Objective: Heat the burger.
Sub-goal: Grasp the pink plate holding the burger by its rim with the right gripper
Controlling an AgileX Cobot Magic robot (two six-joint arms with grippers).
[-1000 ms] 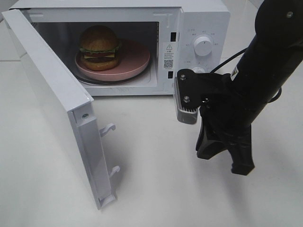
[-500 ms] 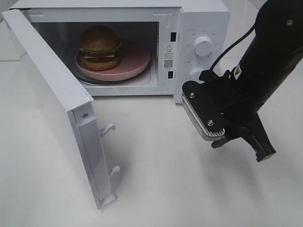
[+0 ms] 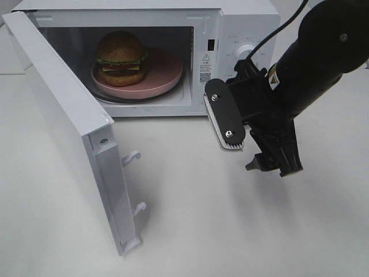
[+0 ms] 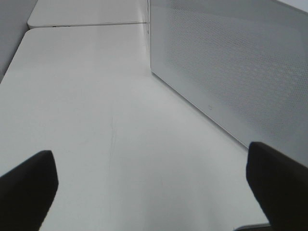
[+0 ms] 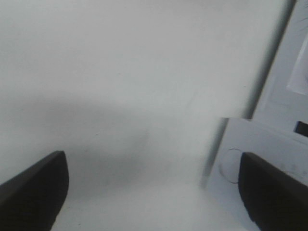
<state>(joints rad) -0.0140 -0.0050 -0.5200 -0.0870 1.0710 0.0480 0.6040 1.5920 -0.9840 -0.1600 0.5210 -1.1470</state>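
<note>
The pink plate under the burger has a near rim (image 3: 158,95), and my right gripper needs to go there next and close on it.
The burger (image 3: 121,57), with its golden bun, lettuce and cheese, sits on a round pink plate (image 3: 167,72) inside the open microwave (image 3: 248,23). In front of the microwave's control panel, my right gripper (image 3: 272,167) hangs above the table, pointing down, open and empty. The blurred right wrist view shows its two dark fingers (image 5: 33,187) far apart, with the microwave front beside them. The exterior view does not show my left gripper (image 4: 154,192). In its wrist view the fingers (image 4: 26,187) stand wide open over bare table beside a meshed white panel (image 4: 231,72).
The microwave door (image 3: 63,115) swings out wide to the left front, its latch hooks (image 3: 134,156) pointing right. The right arm partly covers a round dial (image 3: 245,51). A white table (image 3: 190,231) spreads in front.
The right arm has swung back and up toward the microwave's control panel, its wrist has turned, and its jaws have stayed open. The burger and the door have not moved.
</note>
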